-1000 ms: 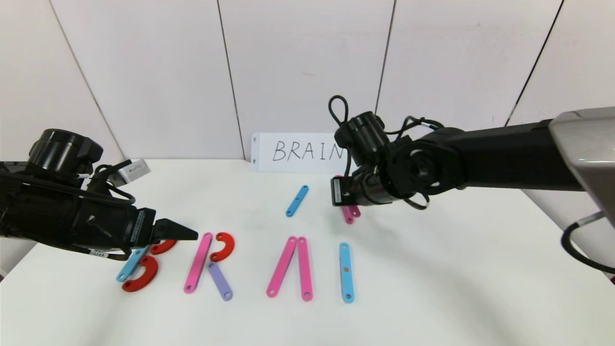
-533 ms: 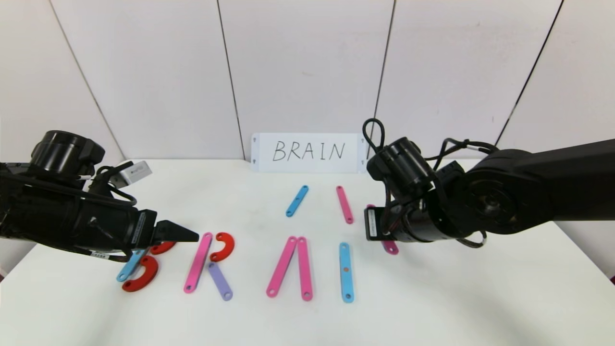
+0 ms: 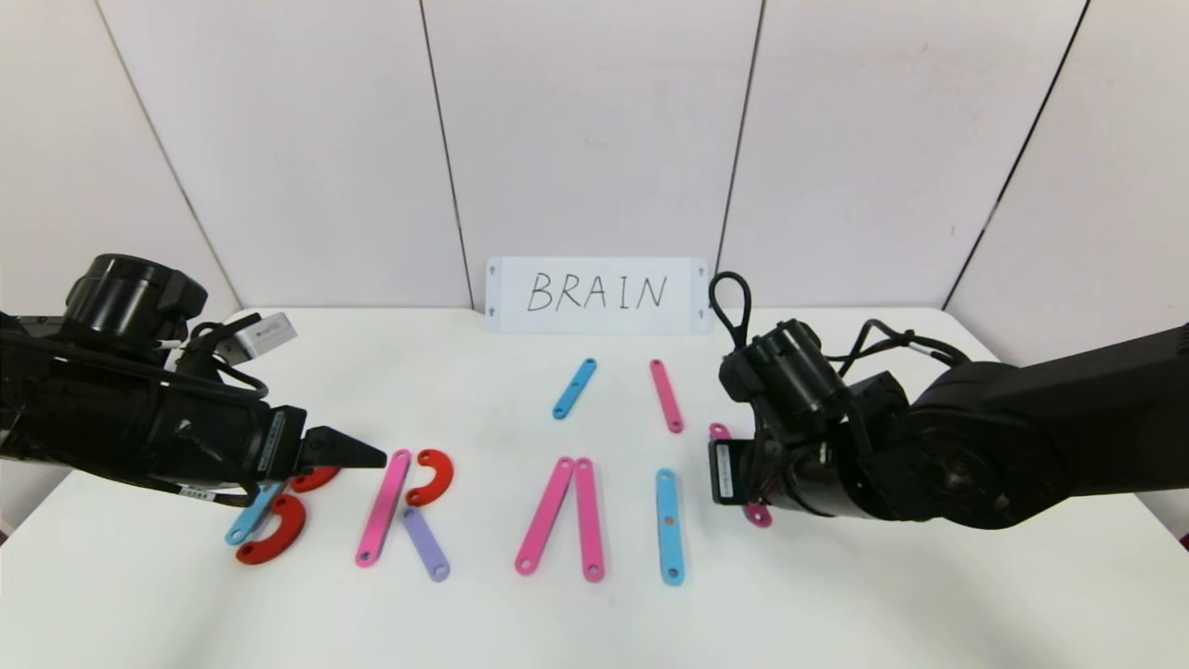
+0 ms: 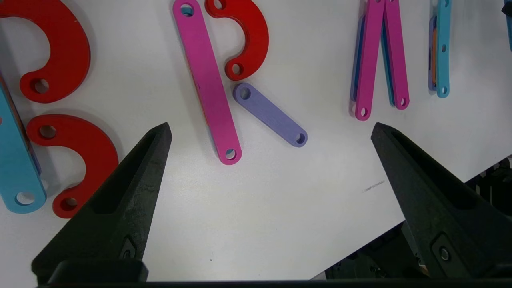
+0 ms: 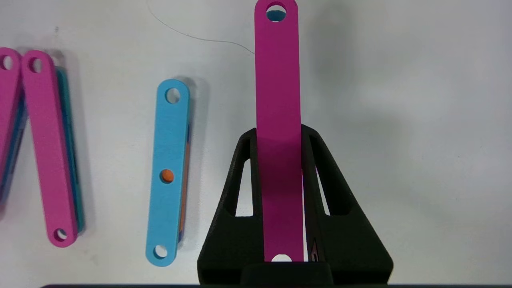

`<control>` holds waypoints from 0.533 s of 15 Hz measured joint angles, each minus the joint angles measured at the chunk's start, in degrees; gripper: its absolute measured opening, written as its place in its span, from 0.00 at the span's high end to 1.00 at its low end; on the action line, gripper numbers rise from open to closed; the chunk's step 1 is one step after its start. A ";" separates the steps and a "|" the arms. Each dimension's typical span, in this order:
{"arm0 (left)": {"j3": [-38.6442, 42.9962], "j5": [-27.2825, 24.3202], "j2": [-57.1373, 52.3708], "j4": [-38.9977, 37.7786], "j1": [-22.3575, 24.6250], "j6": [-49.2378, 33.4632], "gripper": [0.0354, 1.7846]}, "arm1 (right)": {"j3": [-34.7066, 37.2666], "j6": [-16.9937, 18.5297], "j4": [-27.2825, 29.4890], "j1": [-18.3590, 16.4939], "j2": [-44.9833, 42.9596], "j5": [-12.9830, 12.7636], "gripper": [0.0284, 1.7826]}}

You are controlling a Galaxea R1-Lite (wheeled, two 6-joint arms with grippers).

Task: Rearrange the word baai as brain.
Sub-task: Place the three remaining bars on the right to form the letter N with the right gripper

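Note:
The long pink piece, now held low beside the blue strip, will go down beside the blue piece that ends the letter row [image 3: 740, 511] [image 5: 281, 151], placed there by my right gripper.
Flat-piece letters lie in a row near the table front: a blue strip [image 3: 246, 520] with two red curves [image 3: 274, 539], then a pink strip [image 3: 383, 506] with a red curve [image 3: 432, 476] and a lilac strip [image 3: 425, 544], then two pink strips [image 3: 562, 516] meeting at the top, then a blue strip [image 3: 669, 525]. My right gripper [image 5: 279, 134] is shut on a long pink strip [image 5: 278, 80] and holds it low, just right of that blue strip [image 5: 168, 172]. The strip's ends show under the arm [image 3: 757, 516]. My left gripper [image 3: 358, 453] is open and empty above the left letters [image 4: 271, 127].
A white card [image 3: 599, 295] with handwritten BRAIN stands at the back. A loose blue strip [image 3: 574, 388] and a loose pink strip [image 3: 666, 396] lie in front of it. The table's near edge shows in the left wrist view [image 4: 400, 224].
My right arm has come forward and to the right, and lower, carrying the pink strip from near the card to beside the blue strip. The left arm has not moved.

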 joint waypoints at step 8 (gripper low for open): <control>0.02 0.00 0.05 0.04 -0.05 -0.05 0.02 | 1.27 1.33 -0.02 0.60 2.72 -0.39 0.85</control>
